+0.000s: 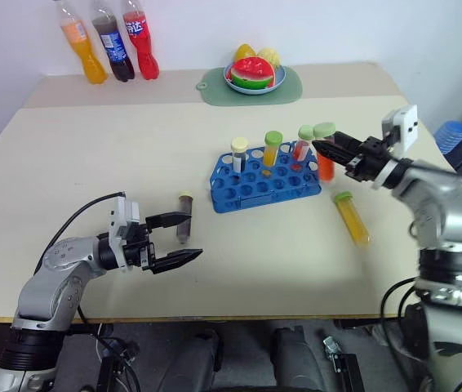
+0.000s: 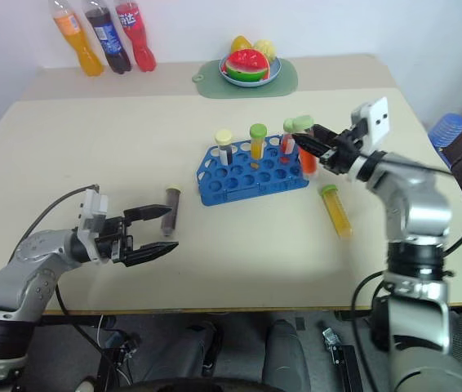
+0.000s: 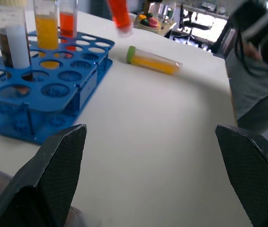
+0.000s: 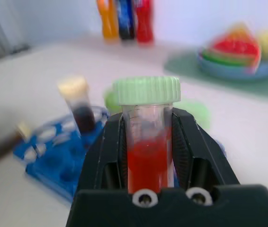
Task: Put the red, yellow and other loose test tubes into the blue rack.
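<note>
I will let go of the red tube with my right gripper in the blue rack's corner hole (image 1: 308, 179) nearest the loose yellow tube.
The blue rack (image 1: 251, 189) stands mid-table with three capped tubes upright in it. My right gripper (image 1: 321, 148) is shut on the red tube (image 4: 146, 161) with the green cap, holding it roughly upright in the air at the rack's right end. On the table right of the rack lies the yellow tube (image 1: 352, 217), green cap toward the rack. A dark brown tube (image 1: 184, 223) lies left of the rack. My left gripper (image 1: 180, 238) is open, level and empty, its upper fingertip right beside that brown tube.
Three soda bottles (image 1: 117, 42) stand at the far left edge. A green mat with a fruit plate (image 1: 251, 84) sits at the far middle. A black cable (image 1: 84, 214) loops over the table by my left arm.
</note>
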`<state>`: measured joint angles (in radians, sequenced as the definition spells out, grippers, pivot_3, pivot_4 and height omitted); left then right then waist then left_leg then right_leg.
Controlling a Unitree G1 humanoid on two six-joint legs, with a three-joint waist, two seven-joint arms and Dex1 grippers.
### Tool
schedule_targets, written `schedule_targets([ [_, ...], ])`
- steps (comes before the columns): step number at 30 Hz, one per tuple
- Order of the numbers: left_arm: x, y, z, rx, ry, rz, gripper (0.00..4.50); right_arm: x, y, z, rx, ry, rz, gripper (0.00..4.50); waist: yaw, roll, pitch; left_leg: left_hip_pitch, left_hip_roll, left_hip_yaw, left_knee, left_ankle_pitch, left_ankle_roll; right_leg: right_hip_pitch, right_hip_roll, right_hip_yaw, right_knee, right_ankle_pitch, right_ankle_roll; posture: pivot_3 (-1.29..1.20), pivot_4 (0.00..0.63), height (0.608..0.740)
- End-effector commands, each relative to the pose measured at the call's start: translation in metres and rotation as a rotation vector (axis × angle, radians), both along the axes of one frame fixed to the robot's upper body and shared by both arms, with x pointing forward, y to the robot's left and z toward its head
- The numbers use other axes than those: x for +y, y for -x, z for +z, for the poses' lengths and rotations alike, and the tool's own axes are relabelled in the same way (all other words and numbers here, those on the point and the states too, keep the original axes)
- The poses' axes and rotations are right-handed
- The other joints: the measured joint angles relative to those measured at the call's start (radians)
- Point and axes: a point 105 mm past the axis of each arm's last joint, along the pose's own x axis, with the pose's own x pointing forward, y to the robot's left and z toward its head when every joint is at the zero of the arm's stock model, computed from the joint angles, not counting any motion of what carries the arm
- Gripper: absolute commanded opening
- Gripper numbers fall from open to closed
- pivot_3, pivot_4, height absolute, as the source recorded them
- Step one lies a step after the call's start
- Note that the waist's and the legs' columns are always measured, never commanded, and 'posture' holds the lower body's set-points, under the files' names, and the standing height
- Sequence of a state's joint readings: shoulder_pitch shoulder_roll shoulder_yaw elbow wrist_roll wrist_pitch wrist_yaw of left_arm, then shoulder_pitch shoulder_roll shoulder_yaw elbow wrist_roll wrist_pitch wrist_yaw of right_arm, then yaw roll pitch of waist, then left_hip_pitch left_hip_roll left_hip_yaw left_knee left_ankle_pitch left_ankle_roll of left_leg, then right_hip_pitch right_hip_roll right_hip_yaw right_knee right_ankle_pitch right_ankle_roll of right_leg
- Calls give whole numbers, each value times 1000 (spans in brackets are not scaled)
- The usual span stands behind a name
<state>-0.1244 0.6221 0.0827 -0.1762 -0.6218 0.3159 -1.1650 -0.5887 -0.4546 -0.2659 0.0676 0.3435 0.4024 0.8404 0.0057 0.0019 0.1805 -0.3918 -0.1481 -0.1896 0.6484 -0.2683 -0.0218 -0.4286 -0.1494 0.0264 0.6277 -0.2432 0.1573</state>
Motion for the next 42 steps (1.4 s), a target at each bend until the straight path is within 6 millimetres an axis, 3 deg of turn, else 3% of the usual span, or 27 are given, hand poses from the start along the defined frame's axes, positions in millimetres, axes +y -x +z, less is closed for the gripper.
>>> schedule_targets([
  [1,-2,1,7,-31,6,-14,4500,4,5,19,-193,-74,-70,819,-1,0,0,0,0,0,0,0,0,0,0,0,0,0,0,0,150,740],
  [7,0,1,10,-39,8,-6,4500,20,-3,-5,-211,-96,-105,819,-13,0,0,1,0,0,0,1,-1,-1,0,0,2,0,-1,0,150,740],
  [13,1,3,11,-43,6,7,4500,16,-13,-21,-189,-90,-147,819,-23,0,0,1,0,-1,-1,1,-2,-1,0,0,3,0,-1,0,150,740],
  [29,-2,7,11,-42,8,14,4500,34,-26,-40,-133,-123,-85,819,-29,0,0,3,2,0,-1,2,-4,0,3,0,3,2,-3,0,150,740],
  [36,-4,4,10,-41,15,8,4500,22,-15,-26,-207,-15,-124,4301,-23,1,0,3,3,-1,-1,2,-4,-1,5,0,3,2,-4,0,150,740],
  [37,-5,3,10,-41,17,4,4500,19,-10,-25,-186,2,-124,4481,-18,1,0,3,3,-1,-1,2,-4,-1,4,0,3,2,-4,0,150,740],
  [42,-10,0,8,-41,26,-14,4500,8,23,-19,-70,113,-107,4481,-14,1,-1,2,3,-1,-1,2,-4,-1,4,0,3,2,-4,0,150,740],
])
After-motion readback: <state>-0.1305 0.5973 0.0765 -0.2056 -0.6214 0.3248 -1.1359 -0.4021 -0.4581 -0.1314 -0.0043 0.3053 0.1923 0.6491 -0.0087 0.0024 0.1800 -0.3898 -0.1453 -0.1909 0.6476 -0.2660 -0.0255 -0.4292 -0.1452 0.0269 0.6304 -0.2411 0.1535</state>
